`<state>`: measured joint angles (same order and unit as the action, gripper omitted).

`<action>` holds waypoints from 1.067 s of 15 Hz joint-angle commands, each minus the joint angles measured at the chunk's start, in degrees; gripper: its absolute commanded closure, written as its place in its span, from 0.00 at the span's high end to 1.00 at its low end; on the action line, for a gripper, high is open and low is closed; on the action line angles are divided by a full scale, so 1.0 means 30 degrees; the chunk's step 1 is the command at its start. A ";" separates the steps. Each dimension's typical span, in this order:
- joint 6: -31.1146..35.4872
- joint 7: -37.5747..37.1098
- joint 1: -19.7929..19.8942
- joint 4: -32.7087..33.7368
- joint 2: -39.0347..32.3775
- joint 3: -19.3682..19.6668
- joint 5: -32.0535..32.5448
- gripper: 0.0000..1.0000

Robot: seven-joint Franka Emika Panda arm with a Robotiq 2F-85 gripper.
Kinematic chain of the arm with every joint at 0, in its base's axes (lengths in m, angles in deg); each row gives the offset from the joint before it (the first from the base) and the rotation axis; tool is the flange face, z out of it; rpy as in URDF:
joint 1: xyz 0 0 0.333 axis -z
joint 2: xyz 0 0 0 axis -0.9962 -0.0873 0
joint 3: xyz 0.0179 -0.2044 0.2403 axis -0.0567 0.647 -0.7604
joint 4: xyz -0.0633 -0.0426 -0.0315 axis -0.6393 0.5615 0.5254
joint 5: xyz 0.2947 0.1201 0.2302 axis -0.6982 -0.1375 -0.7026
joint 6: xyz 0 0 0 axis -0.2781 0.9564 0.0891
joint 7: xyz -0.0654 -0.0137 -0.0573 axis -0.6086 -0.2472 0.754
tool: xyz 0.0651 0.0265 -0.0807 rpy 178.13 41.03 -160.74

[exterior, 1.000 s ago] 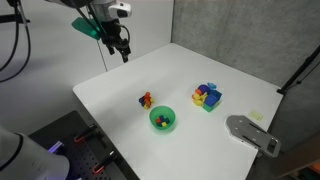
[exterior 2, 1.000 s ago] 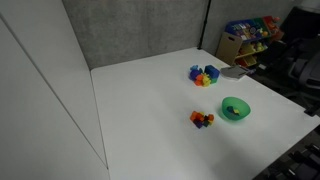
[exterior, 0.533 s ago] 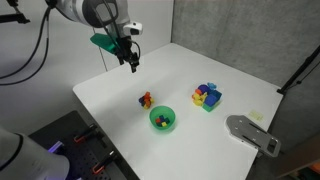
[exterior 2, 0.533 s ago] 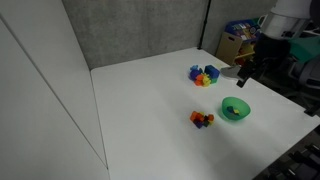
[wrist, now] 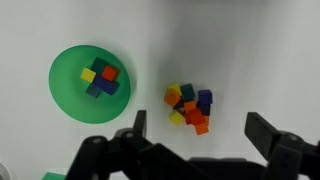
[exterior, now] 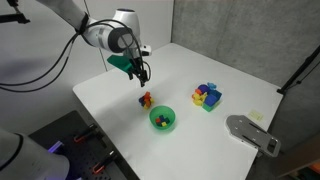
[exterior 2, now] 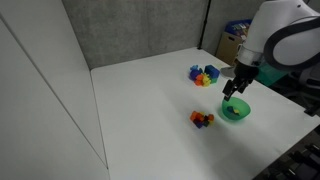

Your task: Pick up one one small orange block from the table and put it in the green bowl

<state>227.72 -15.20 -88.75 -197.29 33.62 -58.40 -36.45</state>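
Note:
I will close my gripper on the sides of the small orange block (exterior: 146, 102) (wrist: 172, 97) nearest the green bowl, because it is at the edge of the pile.
A small pile of tiny mixed-colour blocks (wrist: 188, 107) lies on the white table (wrist: 260, 50). It includes small orange blocks (wrist: 201, 127) at its near edge. The green bowl (wrist: 62, 75) sits to the right of the pile and holds a few tiny blocks. My gripper (wrist: 200, 126) is open and empty, hovering above the pile with its fingers spread on either side. The gripper (exterior: 143, 75), the pile (exterior: 146, 100) and the bowl (exterior: 162, 120) show in an exterior view. Another exterior view shows the gripper (exterior 2: 232, 90), the bowl (exterior 2: 236, 109) and the pile (exterior 2: 203, 119).
A cluster of larger blue, yellow and purple blocks (exterior: 207, 96) stands farther along the table and also shows in an exterior view (exterior 2: 204, 75). A grey device (exterior: 250, 133) sits at the table's corner. A shelf with colourful items (exterior 2: 250, 35) stands beyond the table.
The arm has swung from the table's far edge in over the table and come down. The gripper now hangs above the small pile. The blocks and bowl have not moved.

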 commanded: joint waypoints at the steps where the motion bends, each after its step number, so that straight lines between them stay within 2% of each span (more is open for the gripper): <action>1: 0.0981 -0.1694 -0.0381 0.1421 -0.2745 0.0684 0.1498 1.00; 4: 0.1517 -0.2945 -0.0946 0.2401 -0.4946 0.1450 0.2054 1.00; 8: 0.1811 -0.3541 -0.1682 0.3757 -0.7456 0.2194 0.1659 1.00; 16: 0.1925 -0.3556 -0.2413 0.6121 -1.0543 0.2672 0.1192 1.00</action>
<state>233.23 -24.89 -94.77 -182.09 4.78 -51.43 -32.01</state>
